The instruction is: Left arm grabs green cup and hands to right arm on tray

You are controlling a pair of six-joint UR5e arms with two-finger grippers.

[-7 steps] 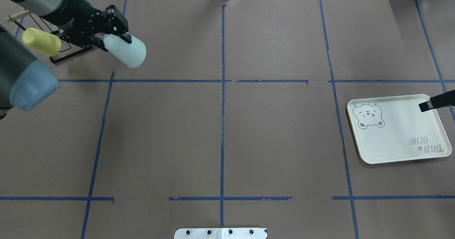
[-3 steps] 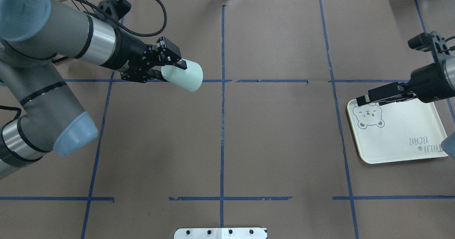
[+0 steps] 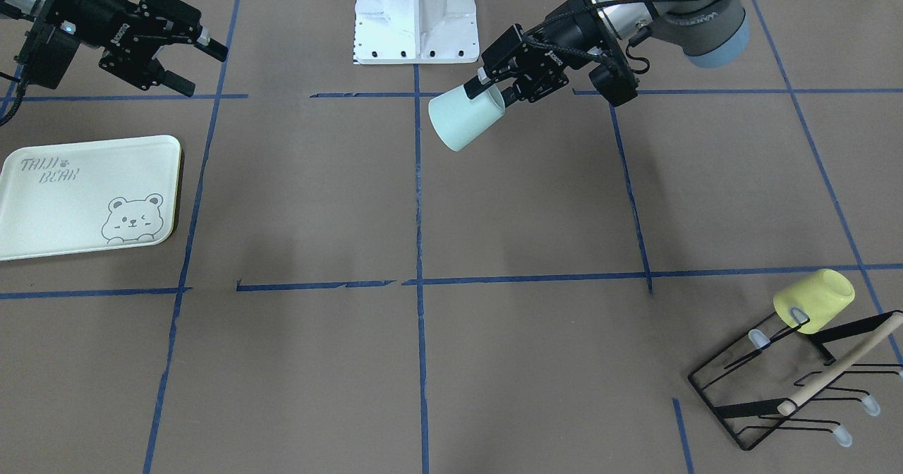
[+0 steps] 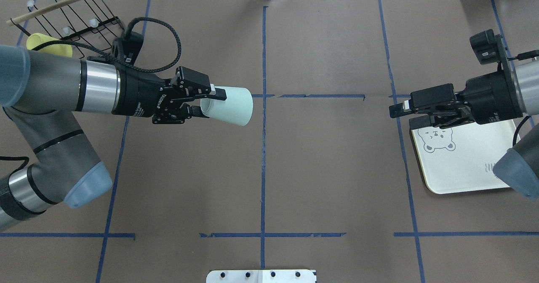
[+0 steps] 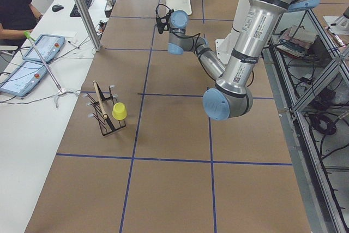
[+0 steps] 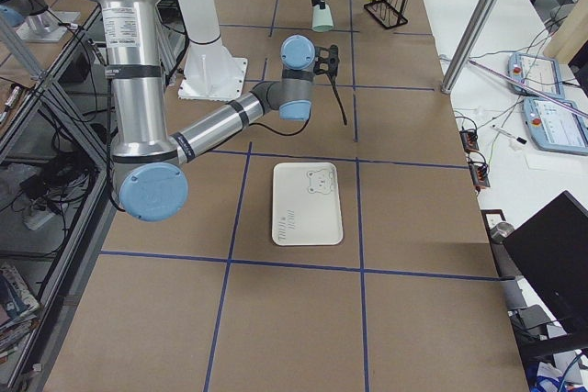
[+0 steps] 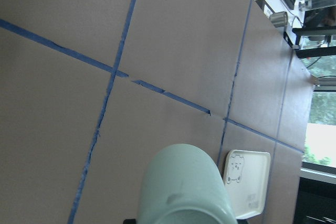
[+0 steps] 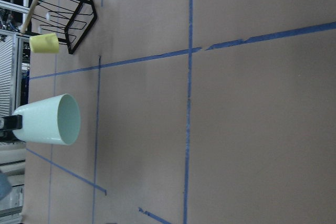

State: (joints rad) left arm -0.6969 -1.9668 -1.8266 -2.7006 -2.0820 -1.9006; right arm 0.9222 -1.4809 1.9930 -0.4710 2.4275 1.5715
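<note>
My left gripper is holding the base end of the pale green cup, so next my right gripper grabs it at the cup's open end point(image 3: 440, 127) point(image 8: 60, 119).
The pale green cup point(image 4: 231, 105) lies on its side in the air, its mouth facing the right arm. My left gripper point(image 4: 207, 102) is shut on its base end, just left of the table's centre line. The cup also shows in the front view point(image 3: 464, 118), in the left wrist view point(image 7: 186, 187) and in the right wrist view point(image 8: 50, 119). My right gripper point(image 4: 403, 115) is open and empty, its fingers pointing at the cup, above the far left corner of the tray point(image 4: 463, 165). A wide gap separates cup and right gripper.
A yellow cup point(image 4: 45, 44) hangs on a black wire rack point(image 4: 63, 11) at the far left corner. The white robot base plate point(image 3: 416, 15) sits at the near middle edge. Blue tape lines cross the brown table.
My left arm has carried the green cup from the rack rightward to near the centre line. My right arm has come in from the right and moved left over the tray.
</note>
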